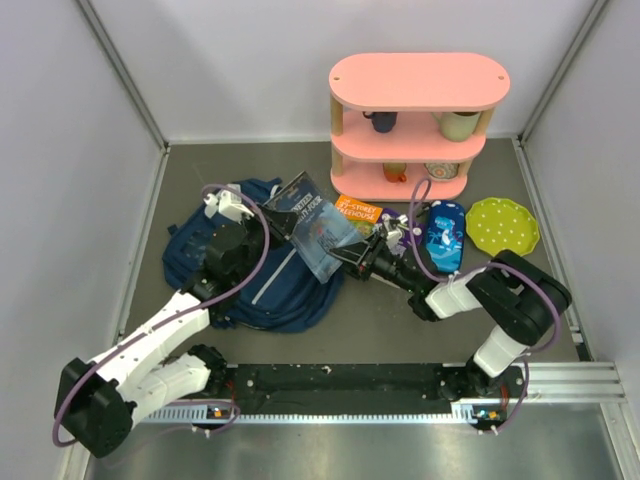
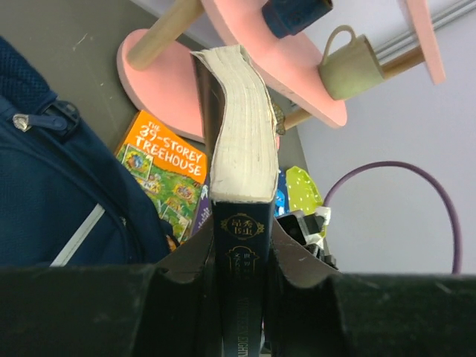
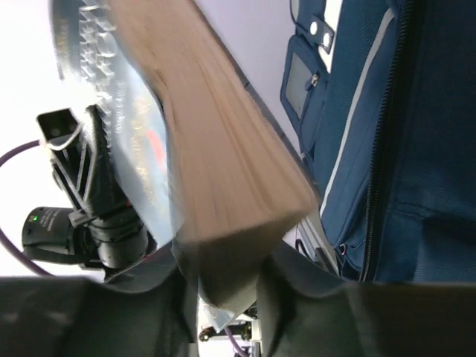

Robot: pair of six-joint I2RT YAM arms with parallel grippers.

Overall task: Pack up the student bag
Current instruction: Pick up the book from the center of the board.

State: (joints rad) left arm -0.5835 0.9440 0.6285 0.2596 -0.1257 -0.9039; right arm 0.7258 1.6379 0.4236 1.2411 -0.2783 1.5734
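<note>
Next, I need to hold the opposite corner firmly with my right gripper before my left gripper lets go, because my left gripper is still pinching the spine end of the dark book (image 2: 245,141).
A thick dark book (image 1: 310,225) hangs in the air above the right side of the student bag (image 1: 270,290), a navy backpack lying flat on the table. My left gripper (image 1: 272,222) is shut on the book's spine end (image 2: 238,134), fingers pressed to both covers (image 2: 242,253). From the right, my right gripper (image 1: 352,255) has the book's opposite corner (image 3: 216,149) between its fingers (image 3: 227,286), which lie against both sides. The bag's zip and white stripe (image 3: 416,149) show beside that corner. The bag also fills the left edge (image 2: 44,193) of the left wrist view.
A pink three-tier shelf (image 1: 415,85) with mugs stands at the back. In front of it lie an orange Treehouse book (image 1: 358,212), a blue pencil case (image 1: 445,235) and a green dotted plate (image 1: 502,225). Grey walls close in both sides.
</note>
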